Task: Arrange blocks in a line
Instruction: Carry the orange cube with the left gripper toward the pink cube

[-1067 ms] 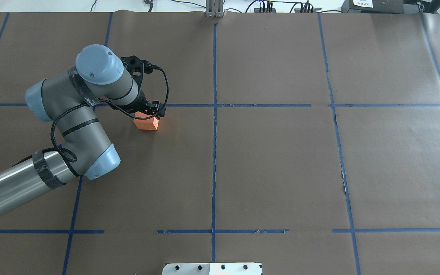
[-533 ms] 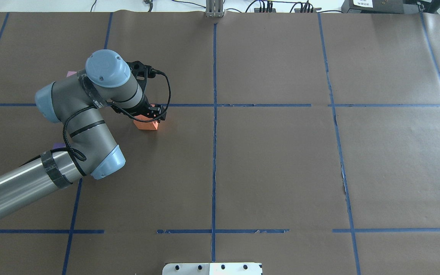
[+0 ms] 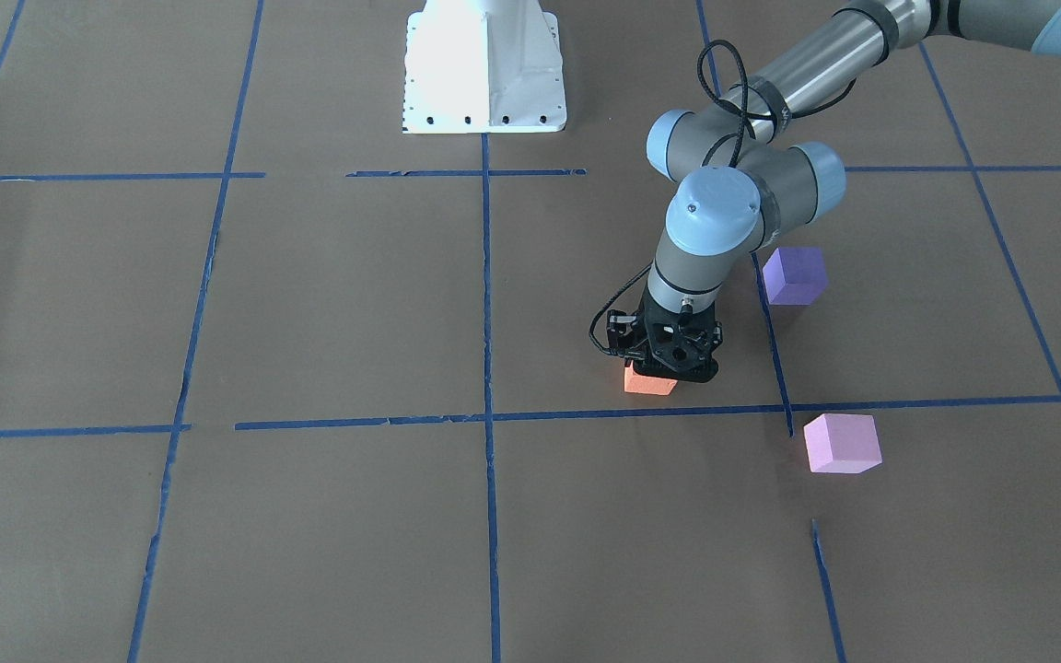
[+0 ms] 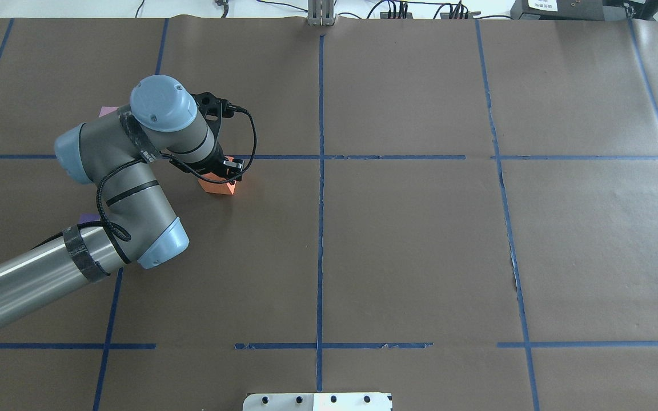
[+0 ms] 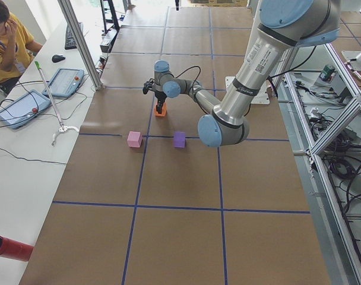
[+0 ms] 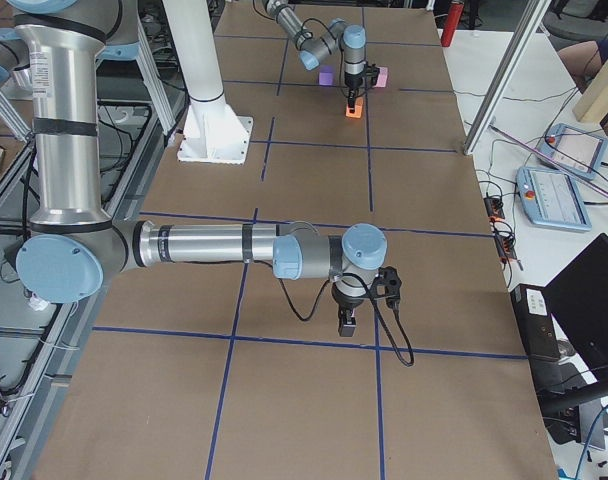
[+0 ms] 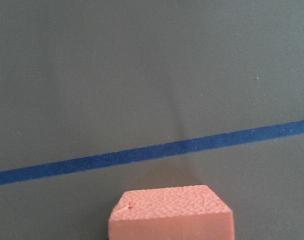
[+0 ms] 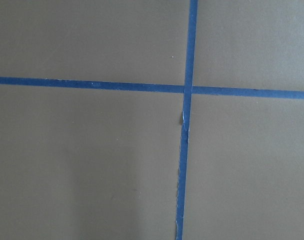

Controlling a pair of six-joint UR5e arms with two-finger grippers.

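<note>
Next, my left gripper lets go of the orange block on the table [image 3: 824, 365] between the purple block and the pink block.
The orange block [image 3: 648, 382] sits on the brown table just short of a blue tape line. It also shows in the overhead view [image 4: 219, 187] and at the bottom of the left wrist view [image 7: 171, 212]. My left gripper [image 3: 669, 361] is lowered over it, with its fingers straddling the block's top, and it is closed on the block. The violet-purple block [image 3: 793, 274] lies beside my left arm's wrist. The pale pink block [image 3: 842, 442] lies past the tape line. My right gripper [image 6: 347, 325] hangs over bare table far from the blocks. I cannot tell whether it is open or shut.
The white robot base [image 3: 484, 64] stands at the table's robot-side edge. Blue tape lines [image 8: 187, 90] divide the brown table into squares. In the overhead view my left arm hides most of the pink block [image 4: 107, 111] and the purple block [image 4: 88, 218].
My left arm has shifted slightly right and the gripper has come down further over the orange block. The block has stayed in place.
</note>
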